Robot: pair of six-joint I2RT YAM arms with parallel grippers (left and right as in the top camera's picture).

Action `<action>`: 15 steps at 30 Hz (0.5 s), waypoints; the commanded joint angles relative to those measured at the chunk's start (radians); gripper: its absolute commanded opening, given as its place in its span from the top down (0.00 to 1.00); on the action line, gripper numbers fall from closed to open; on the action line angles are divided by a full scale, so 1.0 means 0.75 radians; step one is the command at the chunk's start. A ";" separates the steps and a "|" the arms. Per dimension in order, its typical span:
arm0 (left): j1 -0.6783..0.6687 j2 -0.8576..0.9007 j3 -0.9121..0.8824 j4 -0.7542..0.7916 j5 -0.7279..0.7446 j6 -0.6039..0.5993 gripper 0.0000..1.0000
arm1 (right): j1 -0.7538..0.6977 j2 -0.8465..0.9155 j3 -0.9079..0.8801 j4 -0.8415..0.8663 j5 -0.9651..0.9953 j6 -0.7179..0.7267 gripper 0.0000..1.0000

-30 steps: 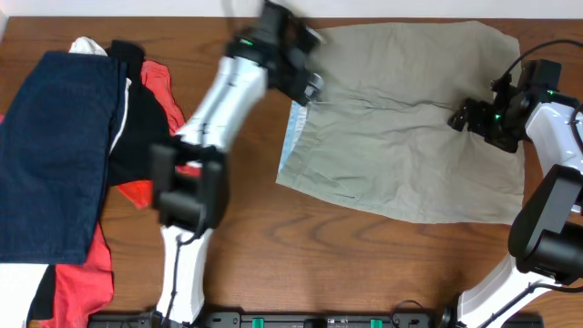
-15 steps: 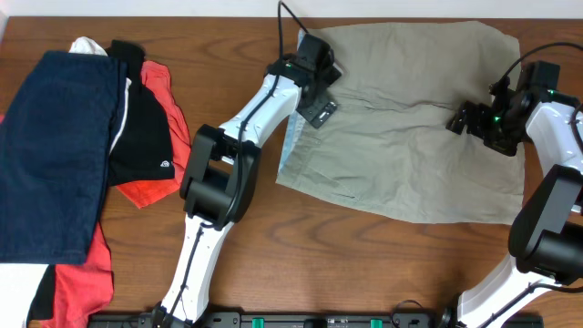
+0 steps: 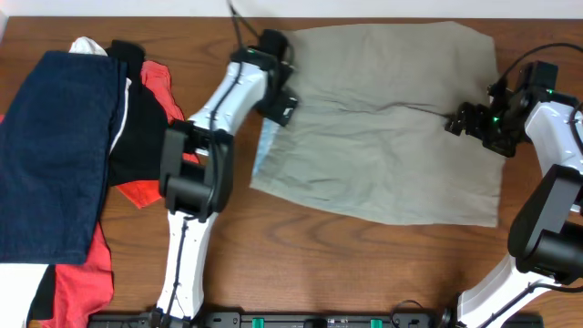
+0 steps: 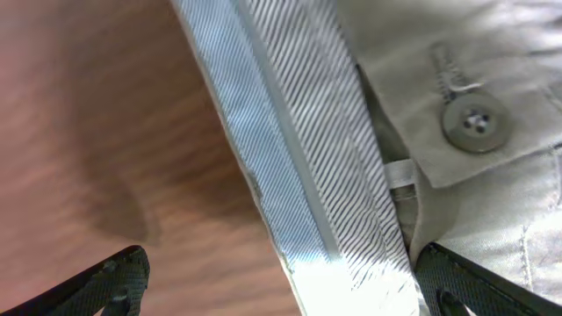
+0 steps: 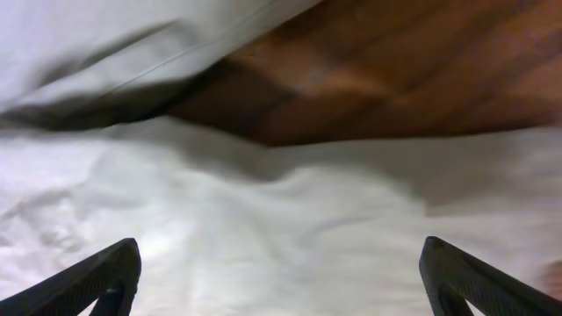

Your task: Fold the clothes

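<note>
Next, my right gripper will go to the near leg's bottom hem corner [image 3: 495, 221] on the khaki-beige shorts, the corner farthest from the waistband, and close there.
The khaki-beige shorts [image 3: 383, 137] lie spread flat on the table, waistband to the left and legs to the right. My left gripper [image 3: 278, 102] is at the waistband edge. In the left wrist view it [image 4: 281, 290] is open wide, with the pale blue striped inner waistband [image 4: 299, 175] between the fingers and the fly button [image 4: 474, 123] beside them. My right gripper [image 3: 458, 120] is over the right part of the shorts. In the right wrist view it [image 5: 281, 281] is open just above the pale fabric [image 5: 290, 211].
A navy blue garment [image 3: 50, 146], a black garment [image 3: 141, 118] and an orange-red garment [image 3: 82, 273] are piled at the left of the wooden table [image 3: 301, 246]. Bare wood [image 5: 395, 79] shows past the cloth in the right wrist view.
The shorts have slid a little to the left across the table. My left gripper has moved left and back with the waistband edge. My right gripper has stayed in place.
</note>
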 commanded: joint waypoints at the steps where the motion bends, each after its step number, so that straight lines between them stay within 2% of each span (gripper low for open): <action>1: 0.063 0.031 -0.021 -0.070 -0.086 -0.020 0.02 | 0.011 -0.041 0.028 0.002 0.003 -0.018 0.01; 9: 0.100 -0.010 0.003 -0.144 -0.087 -0.019 0.02 | 0.016 -0.045 0.030 0.013 -0.003 -0.017 0.01; 15: 0.097 -0.301 0.045 -0.231 -0.087 -0.127 0.02 | 0.012 -0.199 0.032 -0.034 0.015 0.019 0.01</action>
